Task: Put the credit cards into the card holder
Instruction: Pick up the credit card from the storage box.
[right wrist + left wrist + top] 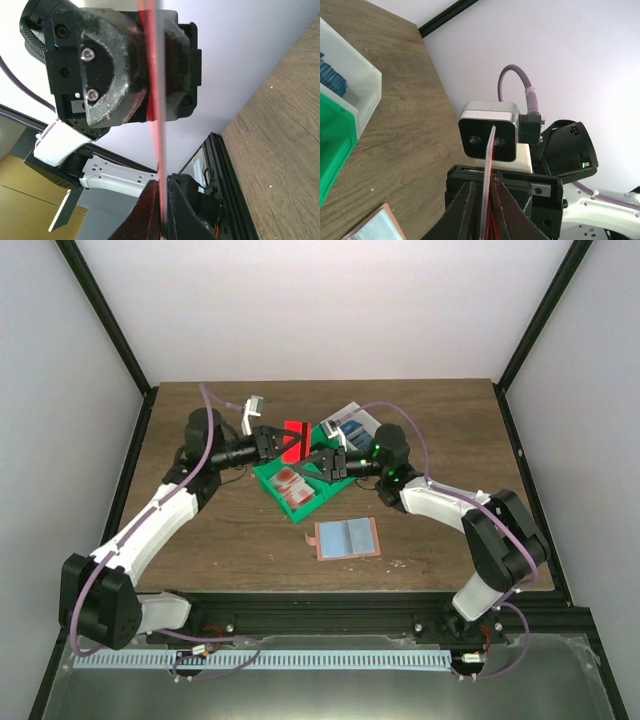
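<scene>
I can reach the credit card's middle with my left gripper, so I need to open it and pinch the card's near edge (286, 445) while my right gripper holds the card.
A red-and-white credit card (296, 433) hangs in the air over the green bin (272, 478), pinched from both ends. My left gripper (283, 444) is shut on its left end and my right gripper (314, 458) is shut on its right end. In the left wrist view the card (490, 155) shows edge-on between my left gripper's (487, 189) fingers. The right wrist view shows it as a thin red line (158, 125) running into my right gripper (161, 187). The card holder (347, 538) lies open and flat on the table in front of the bin. More red-and-white cards (294, 483) lie in the green bin.
A white bin (352, 424) with blue cards stands behind the green bin, also seen as a white bin (357, 80) at the left of the left wrist view. A small white object (251, 408) at the back left is my left arm's wrist camera. Black frame posts rise at the table's corners.
</scene>
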You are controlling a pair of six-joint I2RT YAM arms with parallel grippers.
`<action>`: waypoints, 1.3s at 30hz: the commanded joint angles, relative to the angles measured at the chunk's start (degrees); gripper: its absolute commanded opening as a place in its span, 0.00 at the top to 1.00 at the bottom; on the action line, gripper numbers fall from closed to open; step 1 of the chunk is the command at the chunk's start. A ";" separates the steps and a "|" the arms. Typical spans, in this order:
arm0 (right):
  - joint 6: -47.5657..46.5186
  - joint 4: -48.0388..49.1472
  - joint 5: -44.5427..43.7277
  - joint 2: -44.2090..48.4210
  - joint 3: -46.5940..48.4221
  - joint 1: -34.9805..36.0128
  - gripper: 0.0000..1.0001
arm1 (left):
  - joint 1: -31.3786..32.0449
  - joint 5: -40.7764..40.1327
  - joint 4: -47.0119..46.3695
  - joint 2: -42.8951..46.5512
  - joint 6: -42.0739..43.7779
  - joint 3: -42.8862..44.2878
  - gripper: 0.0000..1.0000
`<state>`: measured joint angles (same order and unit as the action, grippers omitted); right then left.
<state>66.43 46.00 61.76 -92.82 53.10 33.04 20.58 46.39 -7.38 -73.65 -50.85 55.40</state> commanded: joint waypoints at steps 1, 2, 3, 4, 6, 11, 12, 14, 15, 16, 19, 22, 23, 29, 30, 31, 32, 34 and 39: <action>1.32 0.72 -2.68 0.26 2.18 -0.14 0.99 | -0.28 3.33 -2.44 3.15 -1.10 -0.65 0.80; 1.35 0.70 -2.49 0.33 2.32 -0.23 1.00 | -0.51 3.29 -2.44 3.61 -1.18 -0.94 0.73; 1.50 0.64 -2.35 0.38 2.47 -0.33 1.00 | -0.80 3.34 -2.46 4.03 -1.30 -1.12 0.67; 1.63 0.76 -2.10 0.40 2.57 -0.48 0.99 | -1.19 3.39 -2.53 4.42 -1.46 -1.43 0.62; 1.64 0.49 -1.44 0.48 2.83 -0.88 1.00 | -1.86 3.79 -2.96 5.21 -2.00 -2.01 0.58; -3.19 -6.28 -0.73 0.96 4.19 -1.28 0.99 | -2.47 7.61 -6.76 5.40 -5.47 -3.50 0.58; -4.12 -7.90 -0.54 0.97 4.47 -1.30 1.00 | -2.47 8.23 -7.26 5.16 -5.98 -3.68 0.60; -6.01 -10.78 -0.41 0.86 4.97 -1.39 1.00 | -2.42 9.06 -7.33 5.01 -5.91 -3.73 0.68; -6.71 -12.02 -0.46 0.74 5.18 -1.40 1.00 | -2.47 9.22 -7.03 5.01 -5.53 -3.76 0.71; -7.35 -12.93 -0.38 0.57 5.43 -1.46 0.99 | -2.43 9.24 -6.44 5.00 -4.93 -3.66 0.74; -7.89 -13.81 -0.26 0.23 5.68 -1.72 0.99 | -2.59 8.95 -4.04 4.74 -2.73 -3.20 0.82; -8.22 -14.70 -0.04 -0.18 6.15 -2.05 0.99 | -2.86 9.19 -3.61 4.36 -2.05 -3.29 0.88; -8.25 -14.92 0.16 -0.33 6.29 -2.18 0.99 | -2.98 9.32 -3.57 4.24 -1.82 -3.21 0.88; -7.31 -14.87 -0.08 -0.51 6.44 -2.88 0.79 | -3.89 9.13 -2.80 3.97 -0.57 -3.61 0.97; -7.35 -14.77 -0.30 -0.52 6.67 -2.86 0.73 | -3.91 9.04 -2.55 3.91 -0.23 -3.70 0.98; -7.47 -14.84 -0.44 -0.71 6.99 -2.89 0.68 | -3.96 8.99 -2.33 3.87 0.00 -3.84 0.99; -7.61 -14.93 -0.56 -0.89 7.39 -2.85 0.64 | -3.92 9.09 -2.36 3.80 0.12 -4.07 1.00; -7.75 -15.30 -1.20 -1.63 8.40 -2.89 0.59 | -3.94 9.36 -2.40 3.72 0.31 -4.52 1.00; -7.00 -15.74 -2.57 -4.61 11.13 -2.89 0.58 | -3.95 10.15 -2.23 3.85 1.25 -4.77 1.00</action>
<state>58.94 30.85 64.05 -95.02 59.94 31.31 16.12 51.66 -9.82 -70.24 -51.09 51.51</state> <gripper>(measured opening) 0.416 0.038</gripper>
